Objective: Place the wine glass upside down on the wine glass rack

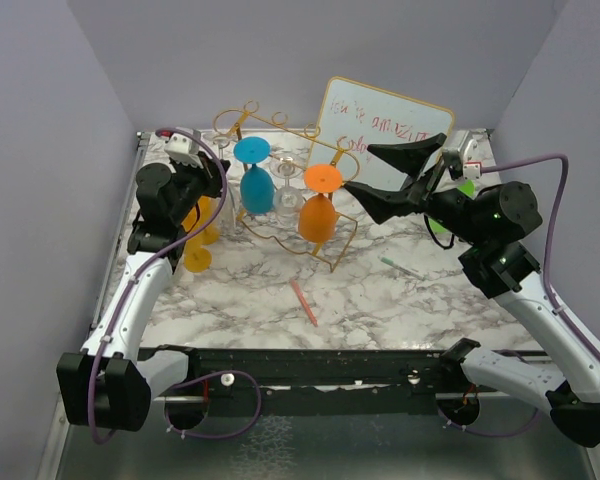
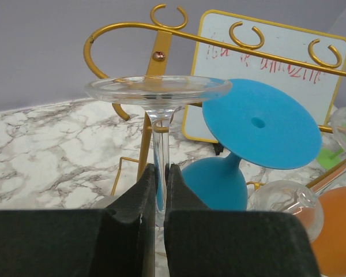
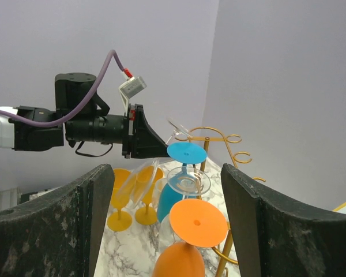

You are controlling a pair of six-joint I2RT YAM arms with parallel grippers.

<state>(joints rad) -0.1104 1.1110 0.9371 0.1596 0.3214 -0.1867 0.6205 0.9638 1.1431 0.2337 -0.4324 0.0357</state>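
Note:
Next, I let go of the clear wine glass, now held upside down by its stem, with my left gripper at the end of the gold rack point(image 1: 227, 160) point(image 2: 147, 133) beside the blue glass.
My left gripper point(image 2: 160, 187) is shut on the stem of a clear wine glass point(image 2: 158, 89), which is held upside down with its flat foot on top. The glass hangs close to the left end of the gold wine glass rack point(image 2: 155, 34), by its curled loop. From the right wrist the held glass point(image 3: 139, 179) looks tilted, bowl low. In the top view the left gripper point(image 1: 220, 180) is at the rack's point(image 1: 280, 122) left side. My right gripper point(image 1: 390, 175) is raised to the right of the rack, open, nothing between its fingers.
A blue glass point(image 1: 255, 185), a clear glass point(image 1: 285, 170) and an orange glass point(image 1: 318, 215) hang upside down on the rack. Yellow glasses point(image 1: 198, 255) stand at the left. A framed whiteboard point(image 1: 380, 125) leans behind. A red pen point(image 1: 304, 302) and a green pen point(image 1: 402, 268) lie on the marble.

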